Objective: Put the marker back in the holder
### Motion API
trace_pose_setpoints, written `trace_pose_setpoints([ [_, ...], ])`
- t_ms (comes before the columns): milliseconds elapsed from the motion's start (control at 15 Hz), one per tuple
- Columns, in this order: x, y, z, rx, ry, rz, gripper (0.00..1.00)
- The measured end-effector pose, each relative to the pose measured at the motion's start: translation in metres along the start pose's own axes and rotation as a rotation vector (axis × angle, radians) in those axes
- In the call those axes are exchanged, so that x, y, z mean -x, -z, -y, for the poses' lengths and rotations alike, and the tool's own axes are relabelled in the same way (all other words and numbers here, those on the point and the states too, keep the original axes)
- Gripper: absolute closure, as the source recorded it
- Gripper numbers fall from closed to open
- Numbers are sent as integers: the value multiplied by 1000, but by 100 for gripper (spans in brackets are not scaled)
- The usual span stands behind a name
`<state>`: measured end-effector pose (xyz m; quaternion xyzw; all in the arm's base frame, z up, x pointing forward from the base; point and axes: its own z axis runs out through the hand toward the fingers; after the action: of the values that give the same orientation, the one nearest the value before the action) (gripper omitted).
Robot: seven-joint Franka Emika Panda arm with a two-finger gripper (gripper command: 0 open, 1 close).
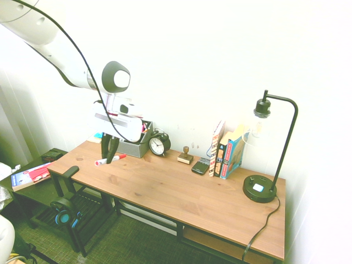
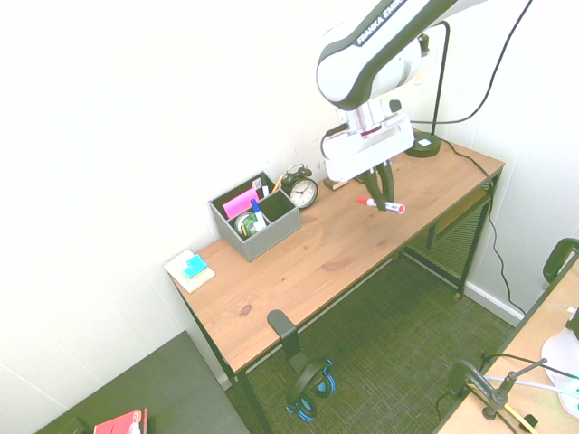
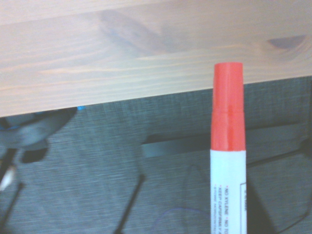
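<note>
The robot's gripper will release the marker inside the grey holder's empty compartment [image 2: 274, 216], the one closest to the black alarm clock.
The marker [image 1: 110, 160] [image 2: 381, 205], white with a red cap, is held level well above the wooden desk [image 1: 181, 192] [image 2: 317, 262], and my gripper [image 1: 113, 158] [image 2: 384, 200] is shut on its barrel. In the wrist view the marker [image 3: 228, 146] rises with its red cap over the desk's front edge, the floor showing below. The grey holder [image 1: 133, 146] [image 2: 256, 224] stands at the back of the desk by the wall, holding pens and pink notes. It is behind the gripper in the first exterior view, and well to the left of it in the second.
A black alarm clock [image 1: 159, 144] [image 2: 304, 190] stands beside the holder. A small stamp [image 1: 185, 155], a phone [image 1: 199, 166], books [image 1: 225, 151] and a black lamp [image 1: 264, 187] line the back. Sticky notes [image 2: 190, 269] lie at the desk's end. Headphones [image 1: 66, 212] hang at its front.
</note>
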<state>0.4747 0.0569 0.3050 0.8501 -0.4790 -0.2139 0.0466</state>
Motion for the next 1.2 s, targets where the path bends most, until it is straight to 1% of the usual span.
trace_pose_setpoints([
  [267, 6, -2, 59, -124, -113, 226, 100],
  [400, -4, 7, 86, -204, -165, 321, 100],
  [467, -11, 14, 96, -236, -181, 347, 100],
  [800, -54, 36, 126, -299, -230, 366, 100],
  [1133, -92, 35, 167, -291, -308, 387, 100],
  [1200, -101, 34, 172, -284, -331, 388, 0],
])
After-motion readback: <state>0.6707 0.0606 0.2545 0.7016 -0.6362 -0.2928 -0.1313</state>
